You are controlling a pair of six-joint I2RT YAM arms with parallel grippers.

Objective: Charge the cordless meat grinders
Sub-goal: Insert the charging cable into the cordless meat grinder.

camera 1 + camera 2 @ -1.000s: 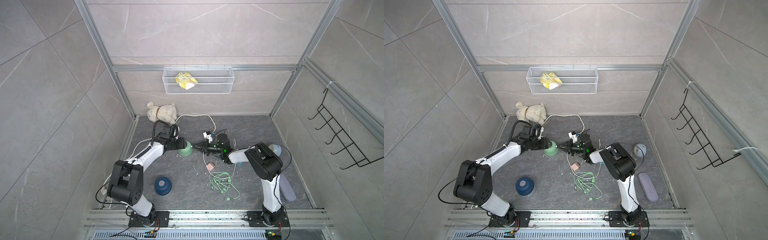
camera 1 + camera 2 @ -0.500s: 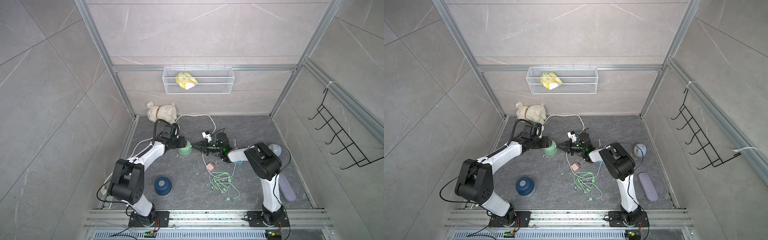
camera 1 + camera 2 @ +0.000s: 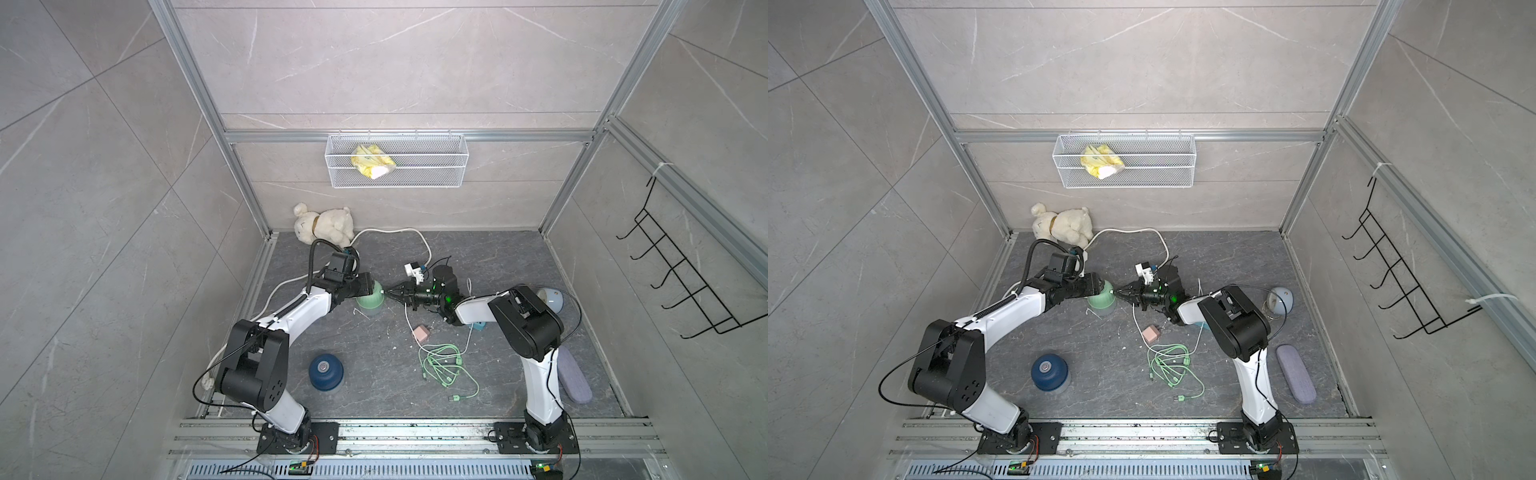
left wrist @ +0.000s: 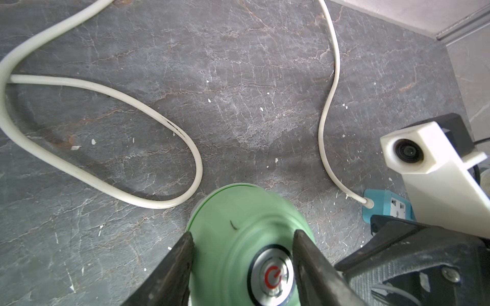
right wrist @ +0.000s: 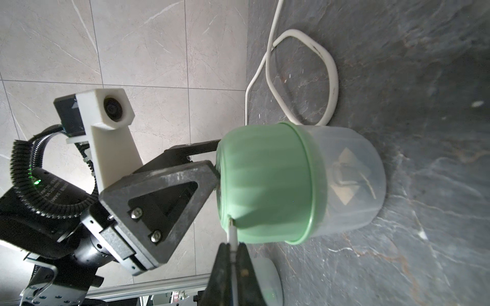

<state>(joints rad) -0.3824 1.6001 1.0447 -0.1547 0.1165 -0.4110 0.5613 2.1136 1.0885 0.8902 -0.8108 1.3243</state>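
The white plug sits shallow in the port of the mint green grinder, so the robot's right gripper should open and grasp the plug (image 5: pixel 232 236) from above before pushing it deeper.
A pale mint green grinder (image 3: pixel 371 305) (image 3: pixel 1103 302) stands on its clear cup in mid-floor. My left gripper (image 4: pixel 243 234) (image 3: pixel 366 289) is shut on its dome (image 4: pixel 238 227), one finger on each side of the round metal power button (image 4: pixel 273 275). My right gripper (image 5: pixel 233 245) (image 3: pixel 388 293) is shut on a white cable plug (image 5: pixel 232 233). The plug's tip sits at the dome's side, near its top. The navy blue grinder (image 3: pixel 325 371) (image 3: pixel 1048 371) stands alone near the front left.
The white cable runs past a pink cube towards a teal power strip (image 3: pixel 421 333). A teal power strip (image 4: pixel 387 206), a tangle of green cables (image 3: pixel 440 365) and a thick white cord (image 4: pixel 106 185) lie nearby. A plush toy (image 3: pixel 324 224), a grey globe (image 3: pixel 550 299) and a purple-grey case (image 3: pixel 573 380) sit at the edges.
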